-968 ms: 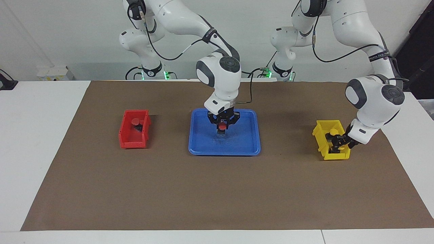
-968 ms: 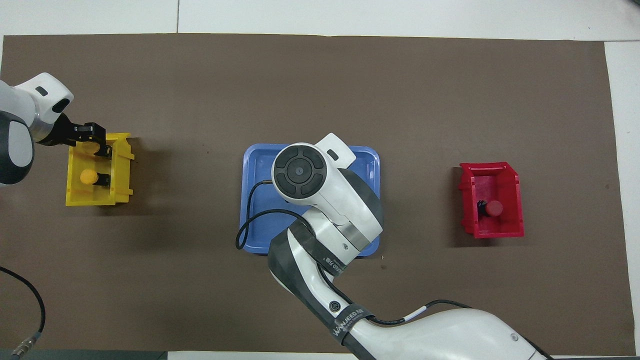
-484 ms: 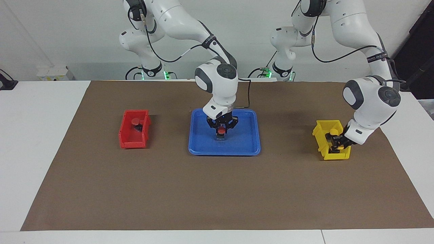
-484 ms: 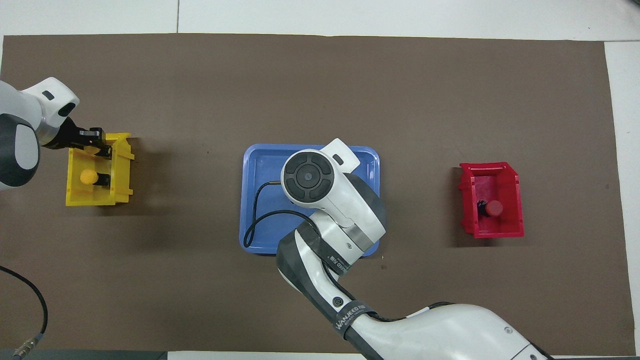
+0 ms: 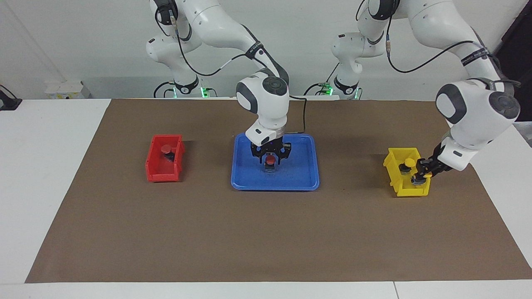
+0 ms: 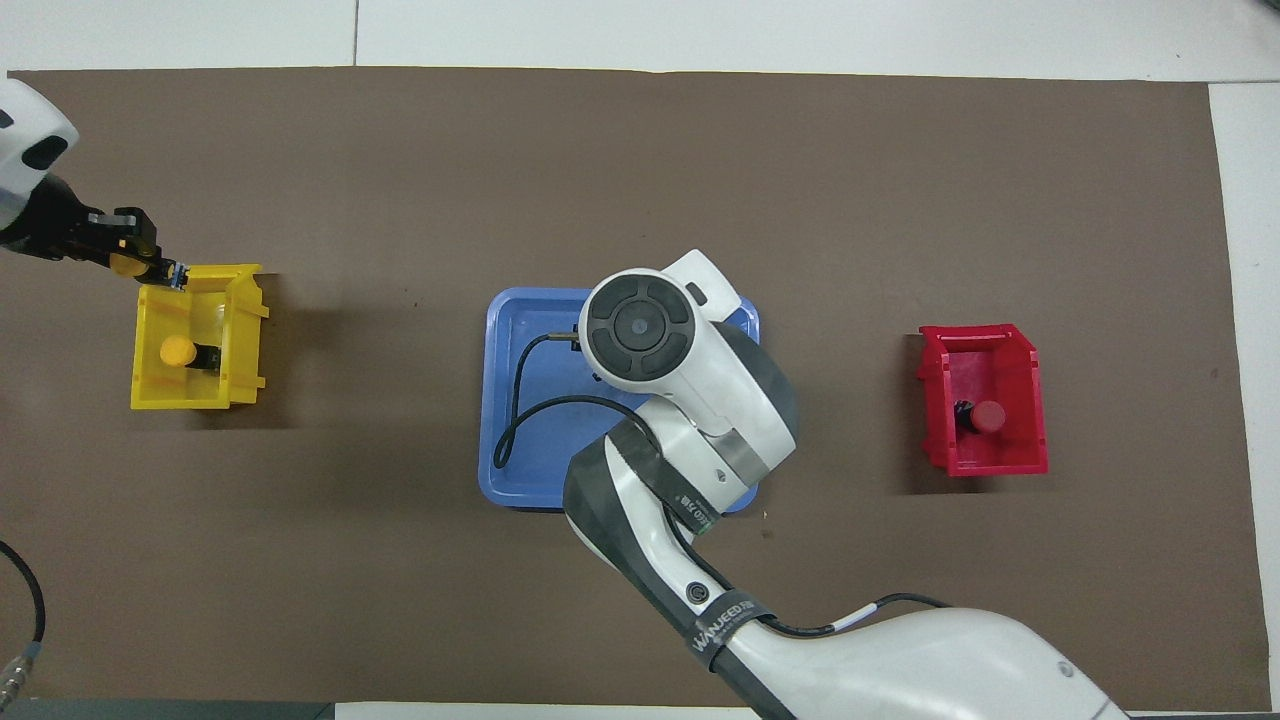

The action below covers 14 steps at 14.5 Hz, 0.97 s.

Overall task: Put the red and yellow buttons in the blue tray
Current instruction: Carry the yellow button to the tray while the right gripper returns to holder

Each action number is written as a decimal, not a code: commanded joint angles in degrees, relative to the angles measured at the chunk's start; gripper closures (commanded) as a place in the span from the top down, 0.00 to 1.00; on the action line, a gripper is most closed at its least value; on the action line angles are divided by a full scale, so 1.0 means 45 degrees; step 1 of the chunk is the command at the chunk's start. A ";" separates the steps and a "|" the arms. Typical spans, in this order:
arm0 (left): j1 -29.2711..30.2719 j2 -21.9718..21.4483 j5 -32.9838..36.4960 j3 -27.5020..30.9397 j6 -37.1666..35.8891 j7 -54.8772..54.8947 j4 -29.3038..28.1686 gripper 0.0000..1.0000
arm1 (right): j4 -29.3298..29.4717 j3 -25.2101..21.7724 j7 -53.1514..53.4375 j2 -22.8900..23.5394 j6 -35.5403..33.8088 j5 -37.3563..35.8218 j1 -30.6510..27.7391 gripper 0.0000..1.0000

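Next, my left gripper lets go of the yellow button inside the blue tray's far corner area (image 6: 569, 344) toward the yellow bin.
The blue tray (image 5: 300, 176) lies mid-table and also shows in the overhead view (image 6: 520, 400). My right gripper (image 5: 270, 161) is low over it, letting go of a red button (image 5: 270, 159); in the overhead view my own arm hides both. My left gripper (image 5: 420, 176) is just above the yellow bin's edge (image 6: 150, 266), shut on a yellow button (image 6: 124, 262). A second yellow button (image 5: 409, 162) lies in the yellow bin (image 6: 178, 351). A second red button (image 5: 166, 148) lies in the red bin (image 6: 988, 415).
The small yellow bin (image 5: 392, 166) stands toward the left arm's end of the table (image 6: 195, 397). The small red bin (image 5: 162, 176) stands toward the right arm's end (image 6: 985, 462). A brown mat (image 5: 266, 232) covers the table.
My left gripper has risen out of the yellow bin with a yellow button in it. My right gripper has come down a little over the blue tray with the red button.
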 commanded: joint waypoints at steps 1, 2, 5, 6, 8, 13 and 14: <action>-0.2615 0.0231 -0.0139 0.0049 -0.0689 -0.2937 0.0620 0.01 | -0.0521 0.0223 -0.2186 -0.2090 -0.1387 -0.0049 -0.1998 0.80; -0.3283 0.0212 -0.0236 0.0010 -0.0263 -0.4367 0.0600 0.01 | -0.1048 0.0223 -0.3379 -0.2891 -0.2088 0.0030 -0.2643 0.80; -0.5530 0.0075 -0.1346 0.0010 0.2307 -0.6836 -0.0568 0.01 | -0.4088 0.0223 -0.6369 -0.5371 -0.2077 0.0089 -0.4422 0.79; -0.6309 0.0191 -0.1447 0.0010 0.3325 -0.7500 -0.0959 0.01 | -0.5395 0.0203 -0.7481 -0.6249 -0.1515 0.0205 -0.5201 0.79; -0.7212 0.0657 -0.1468 0.0010 0.4502 -0.7916 -0.1526 0.01 | -0.7314 0.0164 -1.0117 -0.7290 -0.0401 0.0926 -0.6492 0.78; -0.7976 0.1423 -0.1468 0.0010 0.4800 -0.7917 -0.2132 0.01 | -0.8882 0.0145 -1.1047 -0.7489 0.0774 0.0929 -0.7667 0.69; -0.7996 0.1384 -0.1468 0.0010 0.4665 -0.7898 -0.2289 0.01 | -0.9156 0.0145 -1.1008 -0.7450 0.1105 0.0929 -0.7901 0.68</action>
